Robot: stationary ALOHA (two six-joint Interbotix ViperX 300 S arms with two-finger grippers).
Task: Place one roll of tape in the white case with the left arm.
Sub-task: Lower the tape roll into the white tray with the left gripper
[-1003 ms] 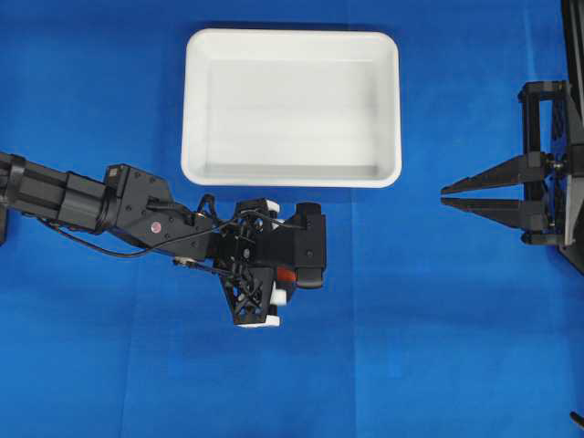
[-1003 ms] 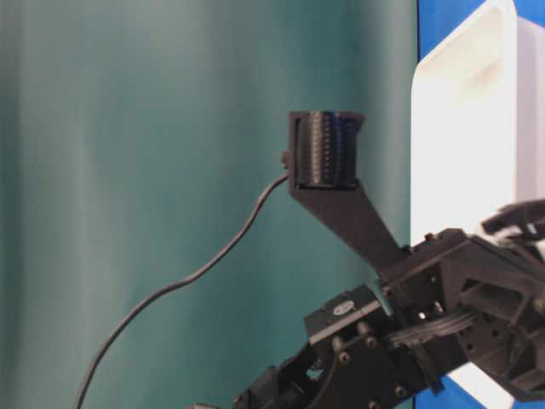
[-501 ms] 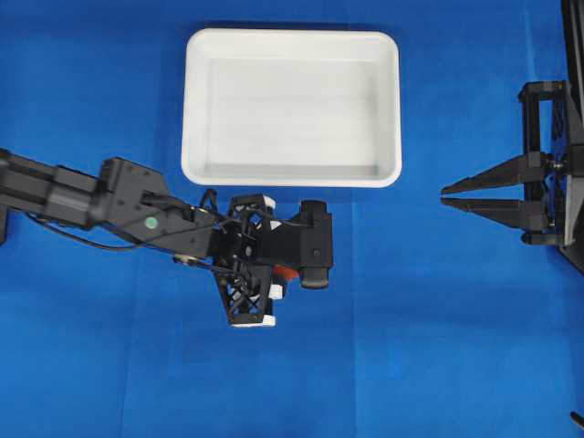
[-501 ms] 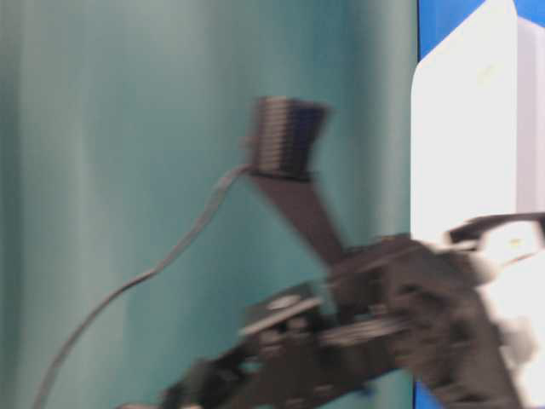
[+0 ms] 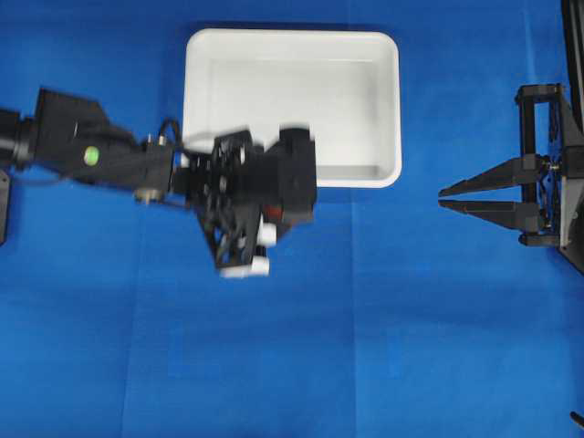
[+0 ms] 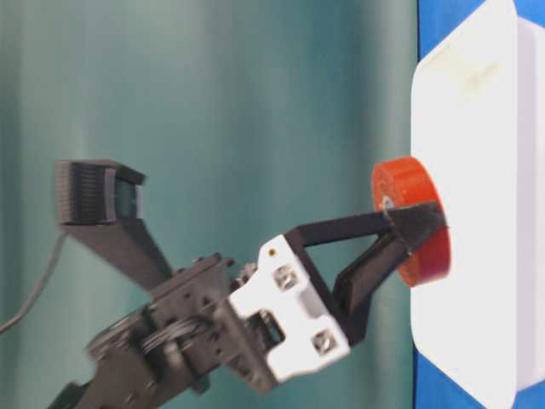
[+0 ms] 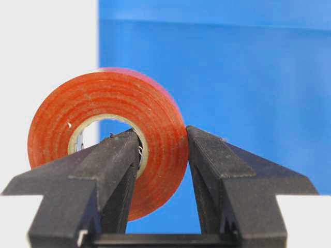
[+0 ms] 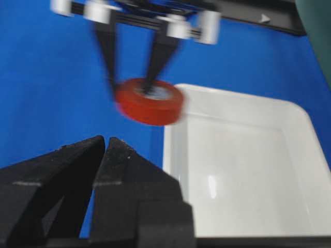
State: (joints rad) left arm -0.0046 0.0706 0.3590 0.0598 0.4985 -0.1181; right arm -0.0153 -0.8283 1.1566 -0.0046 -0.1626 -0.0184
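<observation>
The robot's left gripper will release the roll of tape near the middle of the white case's bottom point(image 5: 291, 121).
My left gripper point(image 7: 161, 142) is shut on the roll of tape point(image 7: 106, 134), an orange-red ring with a pale core. One finger goes through the core and the other presses its outer side. In the overhead view only a red sliver of the tape point(image 5: 271, 213) shows under the left wrist, just outside the near rim of the white case point(image 5: 292, 176). The table-level view shows the tape point(image 6: 413, 220) held in the air in front of the case point(image 6: 464, 111). The right wrist view shows it point(image 8: 150, 101) beside the case's corner point(image 8: 176, 129). My right gripper point(image 5: 442, 197) is empty, far right.
Blue cloth covers the table all round the case. The left arm's links and cable point(image 5: 100, 155) stretch in from the left edge. The right arm's frame point(image 5: 547, 164) stands at the right edge.
My left arm has lifted and swung toward the case with the tape in its grip. The tape now shows in the table-level view. The right arm has not moved.
</observation>
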